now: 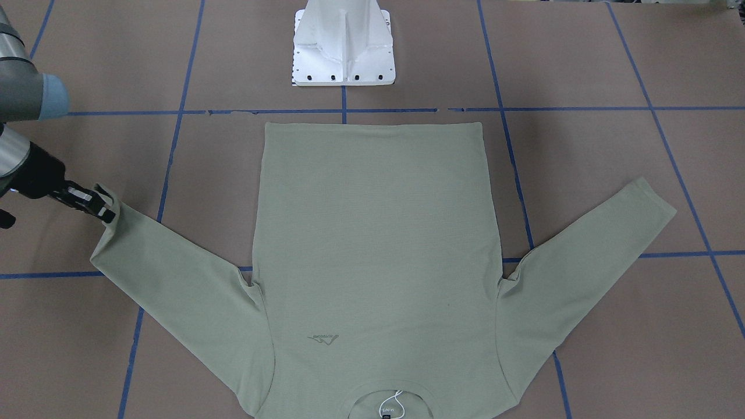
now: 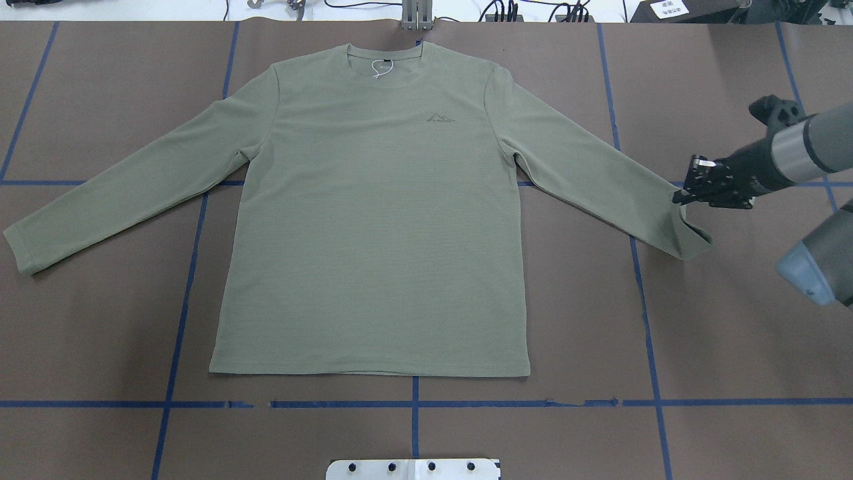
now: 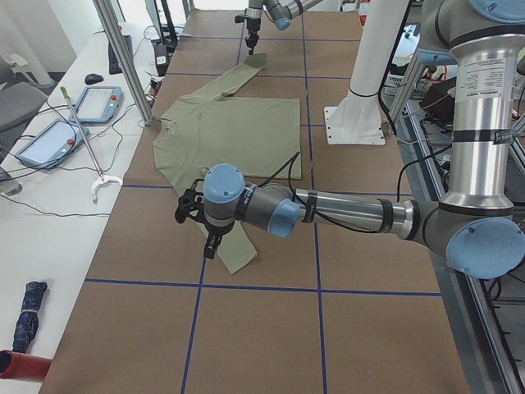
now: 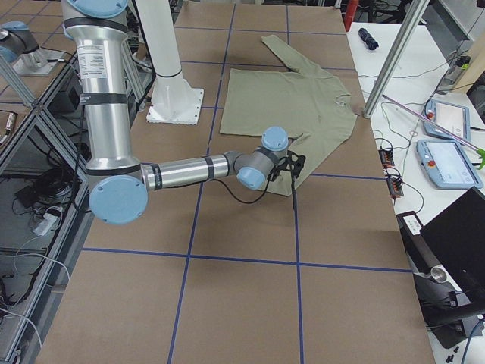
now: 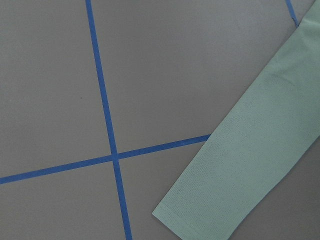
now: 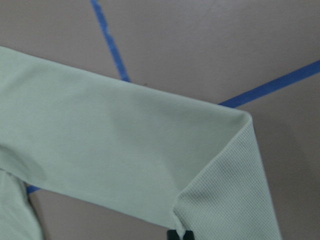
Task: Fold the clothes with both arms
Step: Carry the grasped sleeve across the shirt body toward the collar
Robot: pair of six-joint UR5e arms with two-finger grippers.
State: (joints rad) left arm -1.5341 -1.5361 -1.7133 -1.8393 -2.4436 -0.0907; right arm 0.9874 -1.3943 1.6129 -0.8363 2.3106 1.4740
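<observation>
The sleeve's cuff will leave my right gripper on the shirt's front, just inside the other sleeve's armpit [image 1: 473, 275].
The sage-green shirt [image 2: 380, 220] lies flat and face up on the brown table, sleeves spread, collar on the side away from the robot. My right gripper [image 2: 683, 195] is shut on the cuff corner of the sleeve on the robot's right [image 1: 116, 233]. That corner is raised and turned over, and the right wrist view shows the fingertips [image 6: 180, 235] pinching it. The other sleeve's cuff [image 5: 200, 220] lies flat. My left gripper [image 3: 209, 244] shows only in the exterior left view, hovering near that cuff. It is open.
The white pedestal base [image 1: 343, 46] stands just beyond the shirt's hem on the robot's side. Blue tape lines [image 2: 413, 403] grid the table cover. A side bench with teach pendants [image 3: 53, 139] and metal poles [image 3: 123, 57] borders the collar side.
</observation>
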